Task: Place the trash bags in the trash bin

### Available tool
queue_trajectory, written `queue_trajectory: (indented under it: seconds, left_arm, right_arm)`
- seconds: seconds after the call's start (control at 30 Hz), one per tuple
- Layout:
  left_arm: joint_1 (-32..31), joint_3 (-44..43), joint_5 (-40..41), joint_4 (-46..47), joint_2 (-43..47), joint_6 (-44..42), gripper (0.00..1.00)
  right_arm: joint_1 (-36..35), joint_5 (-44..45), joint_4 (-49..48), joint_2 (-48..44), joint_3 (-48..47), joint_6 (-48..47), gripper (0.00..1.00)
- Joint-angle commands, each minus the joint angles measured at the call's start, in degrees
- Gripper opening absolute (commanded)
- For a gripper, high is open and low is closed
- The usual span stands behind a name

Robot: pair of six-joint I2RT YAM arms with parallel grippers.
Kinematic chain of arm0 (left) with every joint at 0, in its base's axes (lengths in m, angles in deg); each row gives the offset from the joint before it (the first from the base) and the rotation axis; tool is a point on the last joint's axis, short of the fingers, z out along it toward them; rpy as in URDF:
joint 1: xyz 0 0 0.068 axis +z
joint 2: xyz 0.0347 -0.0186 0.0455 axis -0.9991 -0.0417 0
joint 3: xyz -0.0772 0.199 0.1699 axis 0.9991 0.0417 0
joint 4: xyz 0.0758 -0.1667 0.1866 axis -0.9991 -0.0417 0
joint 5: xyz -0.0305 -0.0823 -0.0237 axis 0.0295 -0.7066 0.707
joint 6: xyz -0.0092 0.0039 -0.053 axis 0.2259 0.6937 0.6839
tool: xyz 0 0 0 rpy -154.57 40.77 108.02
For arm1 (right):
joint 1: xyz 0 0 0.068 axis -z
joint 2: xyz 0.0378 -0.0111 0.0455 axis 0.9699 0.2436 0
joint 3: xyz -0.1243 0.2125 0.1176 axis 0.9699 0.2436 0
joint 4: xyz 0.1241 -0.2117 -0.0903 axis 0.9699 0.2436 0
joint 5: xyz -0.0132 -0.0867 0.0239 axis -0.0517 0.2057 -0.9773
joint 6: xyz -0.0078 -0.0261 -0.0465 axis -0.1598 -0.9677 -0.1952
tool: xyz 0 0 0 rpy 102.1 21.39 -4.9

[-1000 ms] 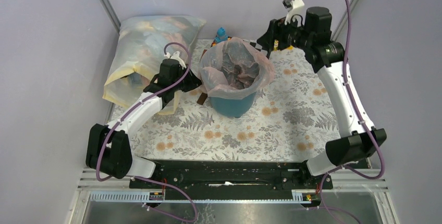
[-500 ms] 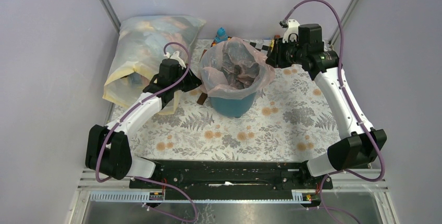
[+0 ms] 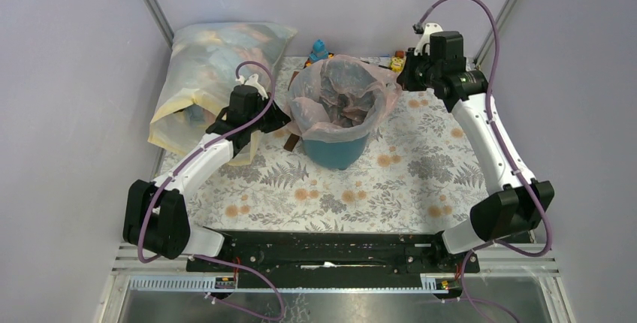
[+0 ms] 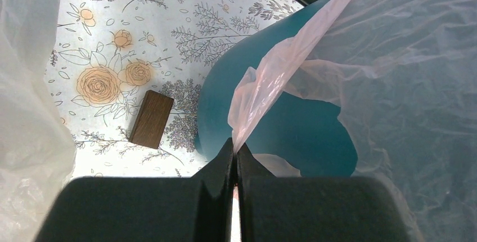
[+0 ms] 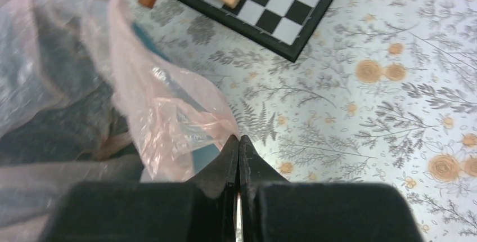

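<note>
My left gripper should let go of the bag's left edge before my right gripper pushes down the bag's middle, as that middle is bunched up inside the trash bin.
The trash bin (image 3: 336,150) is a teal bucket standing mid-table, its wall also showing in the left wrist view (image 4: 270,129). A pale-pink trash bag (image 3: 342,94) is draped into and over its mouth. My left gripper (image 3: 282,119) is at the bin's left side, shut on the bag's left edge (image 4: 264,79), which runs into the closed fingertips (image 4: 236,143). My right gripper (image 3: 398,81) is at the bin's right rear, shut (image 5: 239,138) on the bag's right edge (image 5: 163,118), which is pulled out toward it.
A large milky-yellow sack (image 3: 218,75) lies at the back left beside my left arm. A checkered board (image 5: 253,0) with small blocks lies behind the bin. A brown block (image 4: 151,119) lies at the bin's left foot. A blue figure (image 3: 319,49) stands at the back.
My right gripper came down and right to the bag's right edge and closed on it, drawing that edge outward. The left arm has not moved.
</note>
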Motion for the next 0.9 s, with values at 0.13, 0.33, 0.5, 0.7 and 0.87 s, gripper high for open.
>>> queue_trajectory:
  seconds: [0.13,0.33,0.5,0.7,0.87]
  left_arm:
    - [0.3,1.4,1.3,1.9,-1.2,-1.1,0.0]
    - [0.3,2.6,0.8,3.0,-3.0,-1.1,0.0]
    - [0.3,4.2,-0.3,4.7,-3.9,-0.5,0.0]
    - [0.3,5.3,-1.8,6.6,-4.3,-0.1,0.0]
    - [0.3,5.2,-2.5,7.6,-4.2,0.1,0.0]
  right_arm:
    - [1.8,8.9,-5.8,5.3,3.4,4.4,0.0]
    - [1.9,4.7,-11.1,5.3,11.0,6.4,0.0]
    - [1.8,0.7,-15.1,4.8,17.3,9.0,0.0]
    - [1.8,-4.6,-21.1,4.7,24.4,12.3,0.0]
    - [1.8,-8.6,-22.3,5.4,26.8,13.5,0.0]
